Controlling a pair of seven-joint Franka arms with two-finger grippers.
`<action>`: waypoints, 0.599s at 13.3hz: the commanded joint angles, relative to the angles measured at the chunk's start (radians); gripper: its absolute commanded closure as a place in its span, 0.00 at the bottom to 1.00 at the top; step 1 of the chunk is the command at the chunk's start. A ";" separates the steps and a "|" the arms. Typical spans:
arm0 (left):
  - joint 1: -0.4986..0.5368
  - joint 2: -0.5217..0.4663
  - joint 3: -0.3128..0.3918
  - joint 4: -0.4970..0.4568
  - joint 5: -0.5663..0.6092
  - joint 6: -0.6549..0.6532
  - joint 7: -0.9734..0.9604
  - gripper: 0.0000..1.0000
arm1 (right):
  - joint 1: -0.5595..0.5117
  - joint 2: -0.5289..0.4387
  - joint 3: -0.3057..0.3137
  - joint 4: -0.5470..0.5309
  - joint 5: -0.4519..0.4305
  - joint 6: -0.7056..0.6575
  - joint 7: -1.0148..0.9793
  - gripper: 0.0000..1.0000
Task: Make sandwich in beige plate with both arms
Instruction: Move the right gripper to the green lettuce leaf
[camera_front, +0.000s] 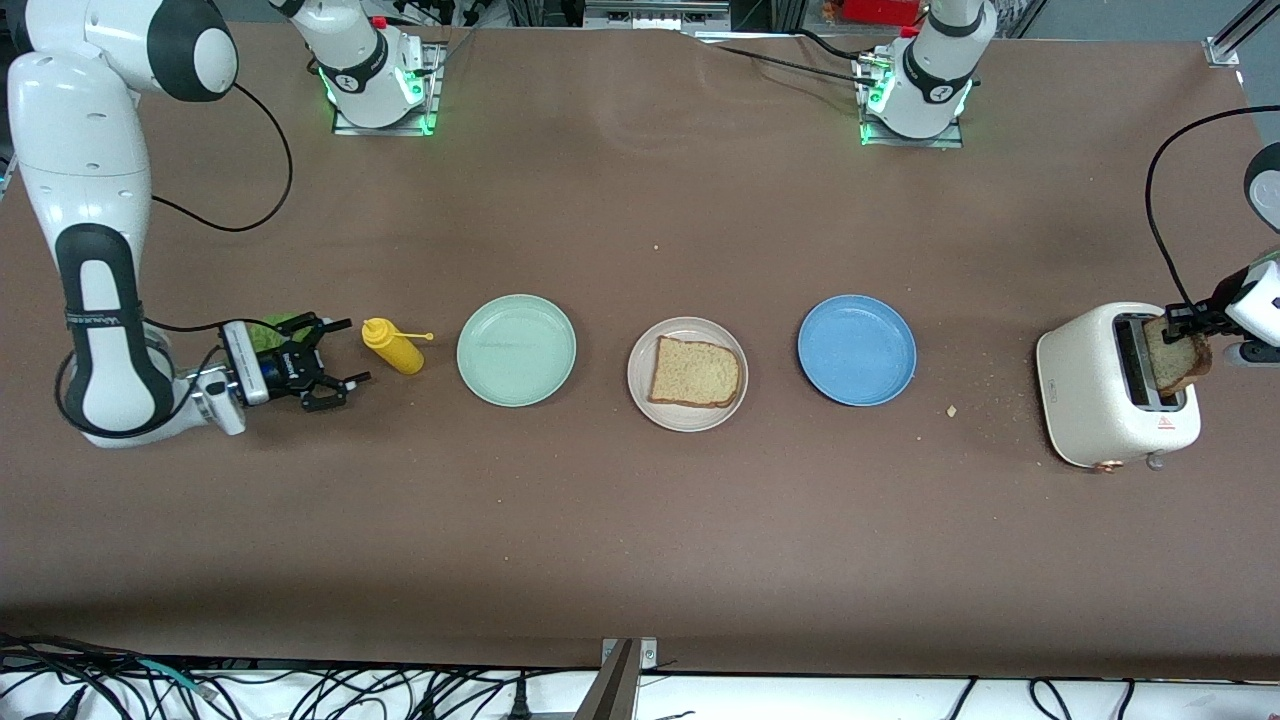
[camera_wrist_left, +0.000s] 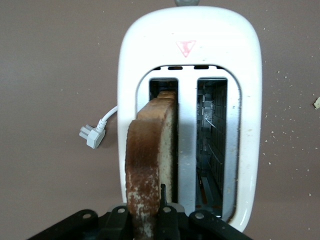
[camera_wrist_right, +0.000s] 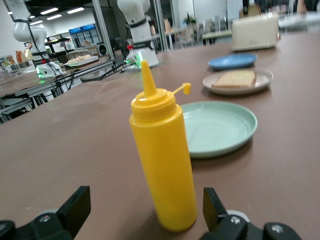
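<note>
I need to next move my right gripper back from the yellow squeeze bottle to the middle of the green lettuce leaf (camera_front: 272, 337) and close it there.
The beige plate (camera_front: 640, 385) lies mid-table with one brown bread slice (camera_front: 697, 372) flat on it; both also show in the right wrist view, plate (camera_wrist_right: 265, 80) and slice (camera_wrist_right: 235, 78). My left gripper (camera_front: 1180, 322) is shut on a second bread slice (camera_front: 1182, 362), held upright and partly out of a slot of the white toaster (camera_front: 1100, 400). In the left wrist view my left gripper (camera_wrist_left: 147, 220) clamps the slice's crust (camera_wrist_left: 145, 165). My right gripper (camera_front: 345, 352) is open and low over the table, its jaws short of a yellow squeeze bottle (camera_wrist_right: 162, 160). A green lettuce leaf (camera_front: 272, 326) lies by the right hand, mostly hidden.
A mint green plate (camera_front: 516, 350) lies between the yellow bottle (camera_front: 392, 345) and the beige plate. A blue plate (camera_front: 857, 350) lies between the beige plate and the toaster. The toaster's white plug (camera_wrist_left: 92, 135) lies beside it. Crumbs (camera_front: 952, 410) dot the table near the toaster.
</note>
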 joint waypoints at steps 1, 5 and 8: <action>0.009 0.007 -0.004 0.054 0.015 -0.058 0.017 1.00 | 0.001 -0.099 -0.018 0.009 -0.087 -0.014 0.199 0.00; 0.009 0.013 -0.004 0.054 0.015 -0.063 0.017 1.00 | 0.004 -0.229 -0.041 0.011 -0.208 -0.003 0.549 0.00; 0.008 0.019 -0.006 0.056 0.015 -0.063 0.017 1.00 | 0.010 -0.322 -0.038 0.012 -0.329 0.046 0.808 0.00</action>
